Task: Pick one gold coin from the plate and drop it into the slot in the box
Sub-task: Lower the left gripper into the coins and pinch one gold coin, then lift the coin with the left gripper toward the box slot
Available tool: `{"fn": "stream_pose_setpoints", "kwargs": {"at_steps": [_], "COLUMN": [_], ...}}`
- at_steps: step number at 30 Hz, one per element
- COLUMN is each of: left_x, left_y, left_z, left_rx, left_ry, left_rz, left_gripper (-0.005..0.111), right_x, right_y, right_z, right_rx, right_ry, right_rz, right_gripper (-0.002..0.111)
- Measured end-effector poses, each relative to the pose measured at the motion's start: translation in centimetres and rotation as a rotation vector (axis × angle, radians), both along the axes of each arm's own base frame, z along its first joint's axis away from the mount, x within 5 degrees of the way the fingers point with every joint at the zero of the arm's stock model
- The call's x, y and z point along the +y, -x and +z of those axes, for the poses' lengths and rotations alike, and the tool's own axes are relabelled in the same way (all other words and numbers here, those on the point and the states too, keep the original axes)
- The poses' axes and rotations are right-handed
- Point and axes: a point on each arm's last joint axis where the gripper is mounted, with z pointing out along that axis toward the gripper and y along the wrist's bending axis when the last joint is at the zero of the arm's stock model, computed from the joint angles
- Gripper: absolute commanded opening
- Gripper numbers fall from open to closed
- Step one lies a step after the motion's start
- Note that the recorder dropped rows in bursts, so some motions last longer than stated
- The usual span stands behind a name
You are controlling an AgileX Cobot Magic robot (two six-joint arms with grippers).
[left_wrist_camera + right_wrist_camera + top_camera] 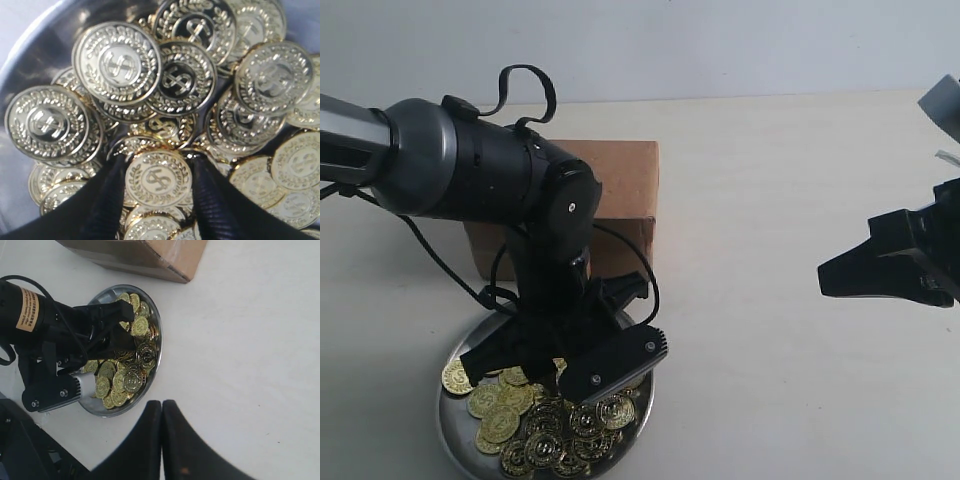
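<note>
The gold coin should go into the box slot, so my right gripper should grab the edge of that coin between my left gripper's fingers point(563, 381) point(90, 384).
The silver plate point(448, 425) holds a heap of gold coins point(535, 425) at the front left of the table. My left gripper point(548, 378) reaches down into the heap. In the left wrist view its two black fingers point(107, 200) press against opposite edges of one gold coin point(158, 179) that lies face-up on the pile, so the left gripper point(158, 159) is shut on it. The brown cardboard box point(625, 180) stands just behind the plate; its slot is out of view. My right gripper point(830, 275) hovers shut and empty at the right, with its fingertips point(161, 402) together above the table.
The left arm's black body and cable point(520, 85) cover part of the box. In the right wrist view the plate point(156, 347) lies beside the box point(150, 255). Pale tabletop point(770, 380) stretches between the plate and the right gripper.
</note>
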Motion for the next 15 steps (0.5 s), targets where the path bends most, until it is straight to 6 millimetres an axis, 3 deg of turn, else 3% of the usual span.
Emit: {"fn": "stream_pose_setpoints", "kwargs": {"at_steps": [8, 15], "left_x": [0.1, 0.3], "left_y": [-0.3, -0.6], "left_z": [0.2, 3.3], "left_rx": [-0.036, -0.135], "left_ry": [-0.008, 0.044], "left_rz": [0.052, 0.168], "left_gripper": [0.036, 0.036], "right_x": [0.0, 0.4], "right_y": [0.0, 0.1], "right_z": [0.0, 0.4], "right_rx": [0.001, -0.018], "right_ry": [-0.003, -0.052], "right_rz": [0.000, 0.036], "right_gripper": [0.000, 0.000]}}
